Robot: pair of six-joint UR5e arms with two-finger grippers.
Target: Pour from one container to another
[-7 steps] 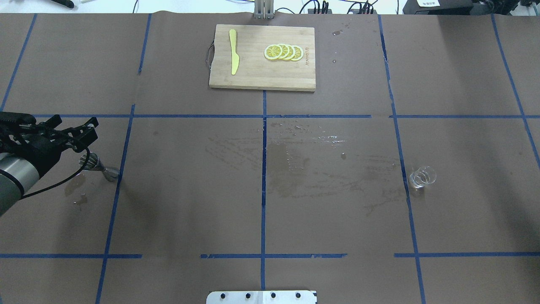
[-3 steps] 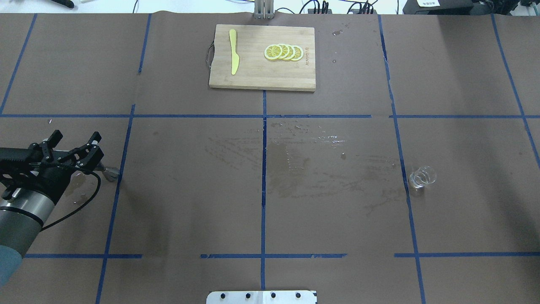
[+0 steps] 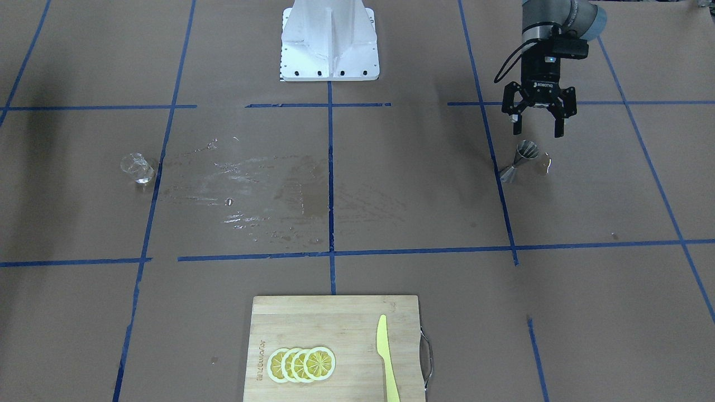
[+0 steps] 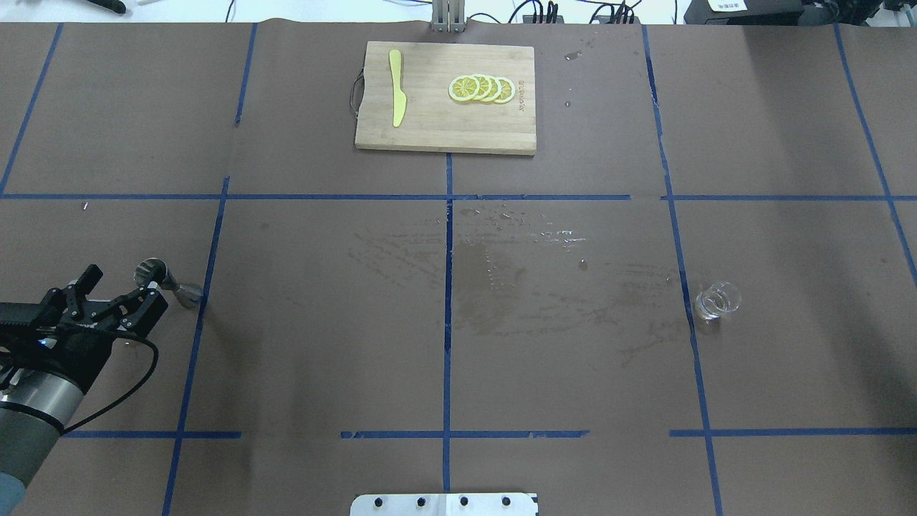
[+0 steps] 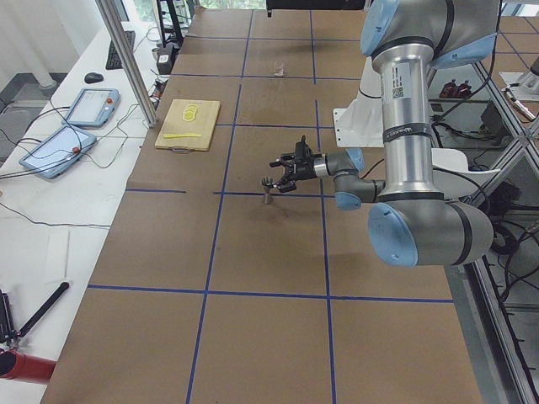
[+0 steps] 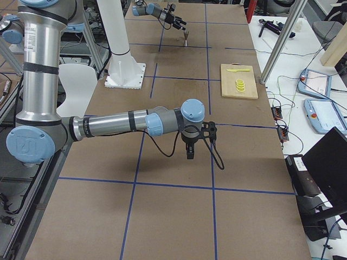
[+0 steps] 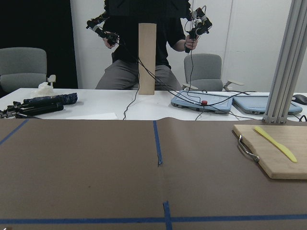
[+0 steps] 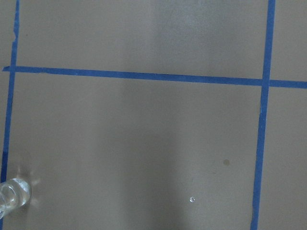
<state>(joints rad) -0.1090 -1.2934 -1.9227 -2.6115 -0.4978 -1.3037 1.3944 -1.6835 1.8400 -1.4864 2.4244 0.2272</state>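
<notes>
I need to close my left gripper on the narrow middle of the silver jigger point(image 3: 516, 164), below its wide top.
The silver jigger point(image 4: 166, 281) point(image 3: 519, 160) stands upright on the brown table at the robot's left. My left gripper point(image 4: 123, 287) point(image 3: 537, 132) hovers open and holds nothing, just on the robot's side of the jigger and apart from it. The clear glass cup point(image 4: 716, 301) point(image 3: 137, 167) stands alone at the robot's right and shows at the lower left corner of the right wrist view point(image 8: 12, 196). My right gripper point(image 6: 191, 154) appears only in the exterior right view, high over the table; I cannot tell whether it is open or shut.
A wooden cutting board point(image 4: 444, 136) with lemon slices point(image 4: 481, 88) and a yellow knife point(image 4: 396, 86) lies at the table's far middle. Wet streaks point(image 4: 501, 272) mark the centre. The robot's white base point(image 3: 328, 42) stands at the near edge.
My left gripper has drawn back toward the robot, passing over the jigger, and stays open. The jigger and the glass cup have not moved.
</notes>
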